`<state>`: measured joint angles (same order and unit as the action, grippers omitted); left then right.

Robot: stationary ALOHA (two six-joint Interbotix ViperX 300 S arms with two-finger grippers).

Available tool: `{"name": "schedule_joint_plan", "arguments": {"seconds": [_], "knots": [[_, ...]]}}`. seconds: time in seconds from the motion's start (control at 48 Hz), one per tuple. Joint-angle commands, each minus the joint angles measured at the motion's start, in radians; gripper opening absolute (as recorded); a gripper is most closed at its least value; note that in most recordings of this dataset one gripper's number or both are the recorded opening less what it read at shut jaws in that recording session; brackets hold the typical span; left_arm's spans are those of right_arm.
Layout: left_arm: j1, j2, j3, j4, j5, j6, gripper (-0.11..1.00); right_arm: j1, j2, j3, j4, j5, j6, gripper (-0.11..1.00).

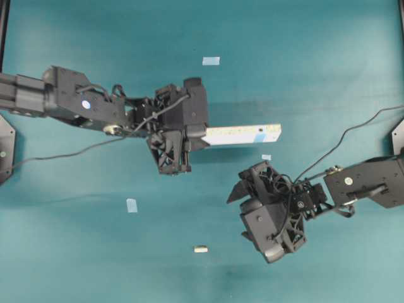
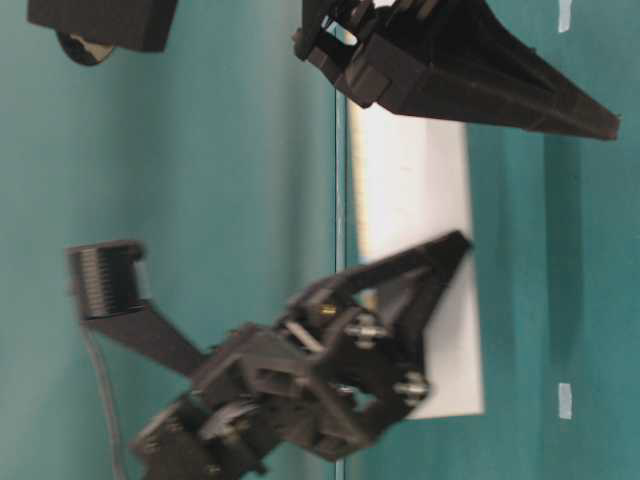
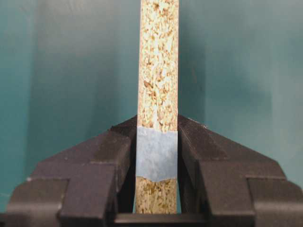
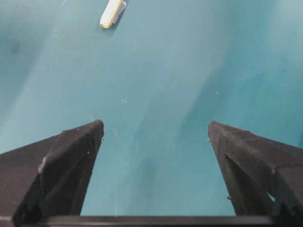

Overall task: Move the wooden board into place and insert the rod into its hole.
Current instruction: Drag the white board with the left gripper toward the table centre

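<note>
Next, my left gripper sets the wooden board on the table (image 1: 228,146) between both grippers, its far end touching the tape square. The board is held in that gripper now.
My left gripper (image 1: 207,132) is shut on the left end of the wooden board (image 1: 243,134), which sticks out to the right. A blue mark (image 1: 259,135) sits near the board's far end, with a small dark hole just by it. In the left wrist view the board (image 3: 158,71) shows edge-on between the fingers of the left gripper (image 3: 157,127), with blue tape (image 3: 157,153) across it. The rod (image 1: 201,249) lies on the table toward the front. My right gripper (image 1: 243,205) is open and empty, to the right of the rod. In the right wrist view the rod (image 4: 111,13) lies ahead of the right gripper (image 4: 156,127), to the left.
Small light-blue tape squares lie on the teal table: one at the back (image 1: 211,61), one at the left (image 1: 131,205), one just below the board's right end (image 1: 266,157). The table-level view shows the board (image 2: 420,200) between both grippers.
</note>
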<state>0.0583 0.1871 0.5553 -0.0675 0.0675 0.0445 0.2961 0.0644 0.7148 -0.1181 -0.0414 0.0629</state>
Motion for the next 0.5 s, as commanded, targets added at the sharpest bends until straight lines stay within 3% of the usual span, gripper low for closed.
{"name": "schedule_joint_plan", "arguments": {"seconds": [0.0,0.479], "knots": [[-0.012,0.002,-0.028,-0.002,-0.005,-0.008,0.21,0.003,-0.017,-0.014,-0.002,-0.003,0.000,0.99],[-0.014,0.043,-0.032,-0.002,-0.018,-0.012,0.21,0.003,-0.015,-0.011,-0.002,-0.003,0.000,0.98]]}}
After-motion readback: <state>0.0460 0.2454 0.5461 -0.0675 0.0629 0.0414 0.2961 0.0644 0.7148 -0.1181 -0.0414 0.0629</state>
